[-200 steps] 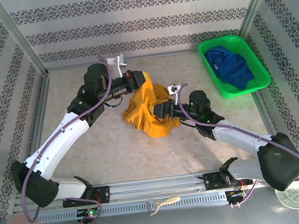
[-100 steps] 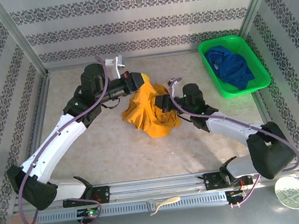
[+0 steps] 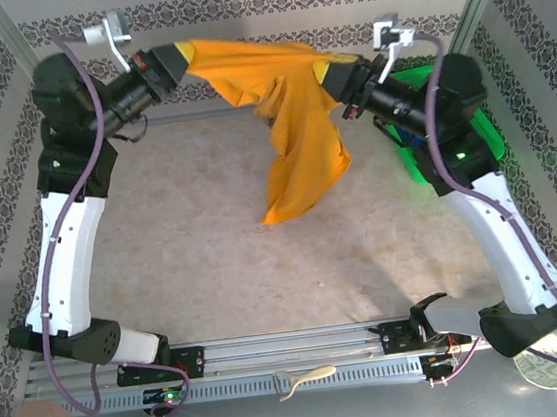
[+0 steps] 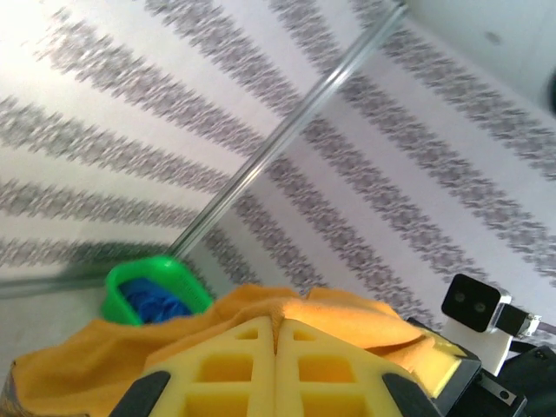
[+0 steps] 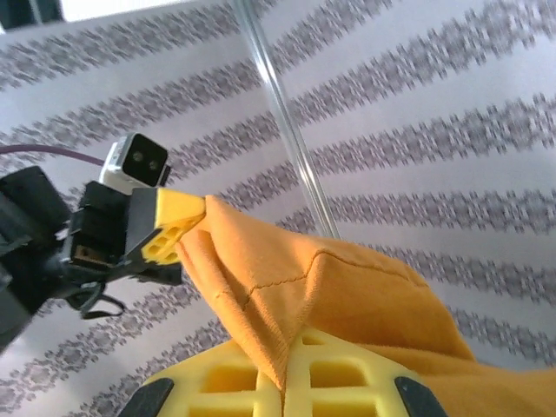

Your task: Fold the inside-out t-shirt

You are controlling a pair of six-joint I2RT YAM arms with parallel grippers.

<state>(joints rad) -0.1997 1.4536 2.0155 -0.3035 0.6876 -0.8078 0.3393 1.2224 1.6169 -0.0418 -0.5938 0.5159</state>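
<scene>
The t-shirt bunches under my right gripper and droops to a slanted point, so next I lower it and grab its lower part (image 3: 308, 170) with my left gripper.
The orange-yellow t-shirt (image 3: 293, 116) hangs high above the table, stretched between both grippers, its lower part drooping to a point over the table's middle. My left gripper (image 3: 182, 56) is shut on the shirt's left end; in the left wrist view its yellow fingers (image 4: 243, 365) press together on the cloth (image 4: 347, 317). My right gripper (image 3: 326, 72) is shut on the right end; in the right wrist view a seamed edge of the shirt (image 5: 347, 295) is pinched between its pads (image 5: 334, 373), and the left gripper (image 5: 174, 228) shows at the far end.
A green basket (image 3: 478, 145) holding a dark blue garment (image 3: 422, 147) stands at the back right, partly behind the right arm; it also shows in the left wrist view (image 4: 152, 291). Patterned walls enclose the table (image 3: 191, 238). The metal rail (image 3: 295, 353) runs along the near edge.
Both arms have risen from the table and spread apart, lifting the shirt from a crumpled heap into a span held in the air.
</scene>
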